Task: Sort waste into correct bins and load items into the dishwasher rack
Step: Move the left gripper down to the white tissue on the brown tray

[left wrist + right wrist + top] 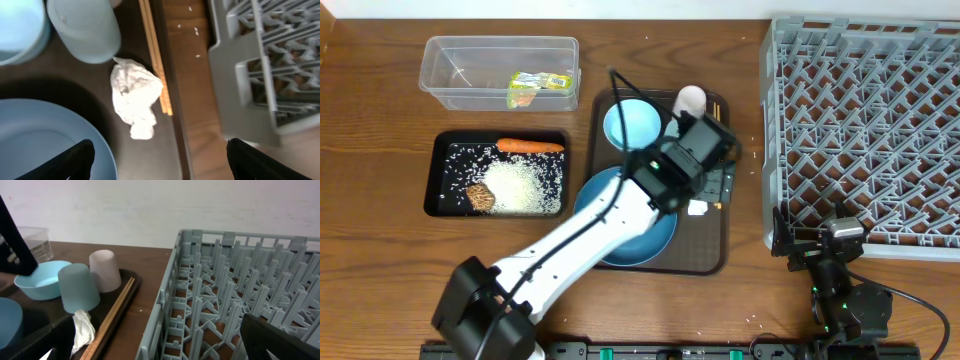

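Note:
The crumpled white paper has a near, narrow end, farthest from the light blue cup. Next, my left gripper closes on the near, narrow end of the crumpled white paper (697, 209) (141, 122).
My left gripper (712, 180) is open and empty above the crumpled white paper (134, 97), which lies on the brown serving tray beside the wooden chopsticks (155, 55). The light blue cup (87, 27), light blue bowl (632, 124), white cup (691, 99) and large blue dish (620, 240) stand on that tray. The clear tub (500, 48) holds a yellow-green wrapper (538, 88). The black tray (435, 170) holds the carrot (530, 146), rice (520, 185) and brown lump (480, 197). My right gripper (820, 245) is open at the near left corner of the grey rack (865, 130).
The brown serving tray (712, 255) lies between the black tray and the rack. A few rice grains are scattered on the table between the serving tray and the rack. My left arm reaches across the blue dish from the front left.

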Controlling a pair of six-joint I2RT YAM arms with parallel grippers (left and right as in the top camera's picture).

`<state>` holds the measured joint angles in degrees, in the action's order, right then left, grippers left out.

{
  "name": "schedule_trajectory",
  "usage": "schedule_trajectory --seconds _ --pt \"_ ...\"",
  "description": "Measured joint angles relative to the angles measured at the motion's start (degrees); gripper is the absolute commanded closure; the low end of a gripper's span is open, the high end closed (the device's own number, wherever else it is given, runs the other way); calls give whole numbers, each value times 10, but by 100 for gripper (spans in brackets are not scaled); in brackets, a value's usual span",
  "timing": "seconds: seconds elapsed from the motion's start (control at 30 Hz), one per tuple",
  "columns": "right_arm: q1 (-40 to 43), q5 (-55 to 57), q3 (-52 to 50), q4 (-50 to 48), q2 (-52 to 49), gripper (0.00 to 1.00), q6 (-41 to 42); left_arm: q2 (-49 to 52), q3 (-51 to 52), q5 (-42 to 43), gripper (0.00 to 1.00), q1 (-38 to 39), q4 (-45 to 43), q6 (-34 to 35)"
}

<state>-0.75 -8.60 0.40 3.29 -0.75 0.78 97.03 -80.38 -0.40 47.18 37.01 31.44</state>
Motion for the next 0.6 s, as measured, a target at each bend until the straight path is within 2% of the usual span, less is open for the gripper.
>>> schedule_trajectory --seconds 0.27,0.43,0.6 --pt "0 0 0 0 0 1 0 64 0 -64 15 5 -37 -18" --pt "0 0 0 0 0 1 0 106 0 -73 20 5 -68 -42" --pt "0 0 0 0 0 1 0 135 0 -66 21 5 -78 -50"
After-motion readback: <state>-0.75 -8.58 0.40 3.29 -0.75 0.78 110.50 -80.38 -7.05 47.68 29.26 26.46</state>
